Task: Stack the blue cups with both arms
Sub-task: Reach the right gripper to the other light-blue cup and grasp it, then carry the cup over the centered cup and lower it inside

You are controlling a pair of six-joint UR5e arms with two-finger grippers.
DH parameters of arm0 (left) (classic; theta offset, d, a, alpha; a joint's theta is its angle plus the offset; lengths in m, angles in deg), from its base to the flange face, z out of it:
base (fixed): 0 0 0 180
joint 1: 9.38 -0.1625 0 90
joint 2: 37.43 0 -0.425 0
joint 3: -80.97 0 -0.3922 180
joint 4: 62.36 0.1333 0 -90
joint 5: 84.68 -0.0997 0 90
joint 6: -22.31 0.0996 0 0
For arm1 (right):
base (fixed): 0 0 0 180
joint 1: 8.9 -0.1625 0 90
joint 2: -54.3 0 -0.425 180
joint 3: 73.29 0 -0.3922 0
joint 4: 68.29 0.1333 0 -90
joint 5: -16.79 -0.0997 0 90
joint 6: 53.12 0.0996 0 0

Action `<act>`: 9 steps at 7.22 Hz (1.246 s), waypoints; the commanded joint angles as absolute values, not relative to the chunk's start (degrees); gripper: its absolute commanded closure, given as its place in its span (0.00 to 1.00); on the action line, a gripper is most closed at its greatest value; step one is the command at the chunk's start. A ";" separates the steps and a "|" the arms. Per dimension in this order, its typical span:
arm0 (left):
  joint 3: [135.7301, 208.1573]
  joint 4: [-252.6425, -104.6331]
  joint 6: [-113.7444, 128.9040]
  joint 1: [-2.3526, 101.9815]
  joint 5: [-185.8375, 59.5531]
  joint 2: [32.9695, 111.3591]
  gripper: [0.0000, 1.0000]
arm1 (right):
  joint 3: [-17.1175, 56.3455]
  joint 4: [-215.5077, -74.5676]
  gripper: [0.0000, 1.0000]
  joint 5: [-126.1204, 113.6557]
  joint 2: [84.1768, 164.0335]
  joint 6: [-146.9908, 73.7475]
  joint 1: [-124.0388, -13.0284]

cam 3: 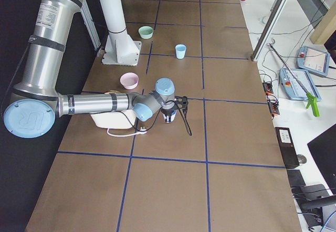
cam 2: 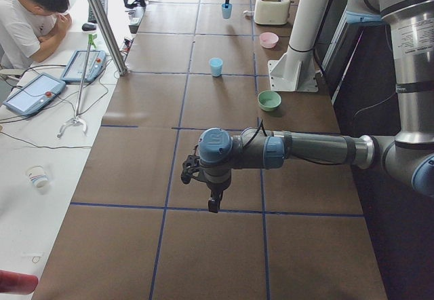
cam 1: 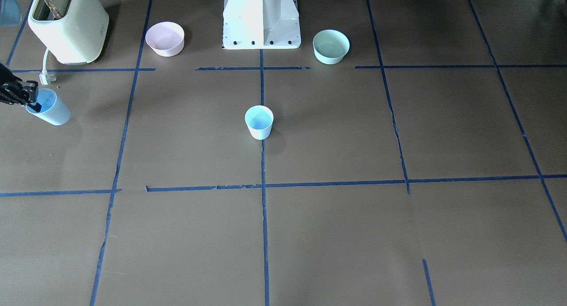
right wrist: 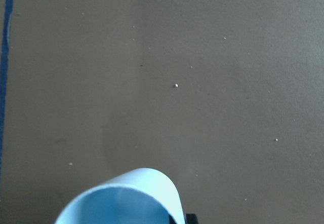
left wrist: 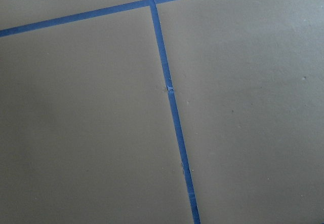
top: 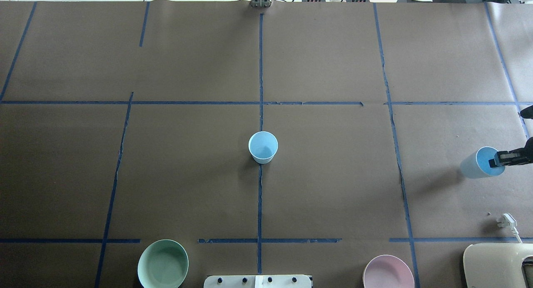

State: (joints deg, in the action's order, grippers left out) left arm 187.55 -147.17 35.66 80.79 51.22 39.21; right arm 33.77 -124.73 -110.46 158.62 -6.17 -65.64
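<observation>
The blue cup in my right gripper should be let go inside the upright blue cup at the table's centre (cam 1: 258,120).
One blue cup (cam 1: 259,122) stands upright at the table's centre on a tape line, and it also shows in the overhead view (top: 263,147). My right gripper (top: 497,159) is shut on the rim of the second blue cup (top: 476,165), one finger inside it. That cup is tilted and held a little above the table at the robot's far right (cam 1: 49,110); its rim fills the bottom of the right wrist view (right wrist: 121,198). My left gripper (cam 2: 213,207) shows only in the exterior left view, high over bare table; I cannot tell if it is open or shut.
A pink bowl (top: 388,273) and a mint-green bowl (top: 163,264) flank the white pedestal base (cam 1: 261,18). A cream toaster (cam 1: 68,25) with a loose plug (top: 508,220) stands close to the held cup. An operator (cam 2: 30,15) sits beside the table.
</observation>
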 commanded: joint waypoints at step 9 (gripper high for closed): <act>187.94 -147.08 35.23 80.79 51.20 39.21 0.00 | 27.43 -168.22 1.00 -89.22 99.03 43.38 -39.41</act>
State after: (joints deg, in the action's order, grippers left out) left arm 187.88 -147.09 35.26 80.79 51.20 39.28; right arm 28.07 -168.02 -90.95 99.73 42.28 -40.87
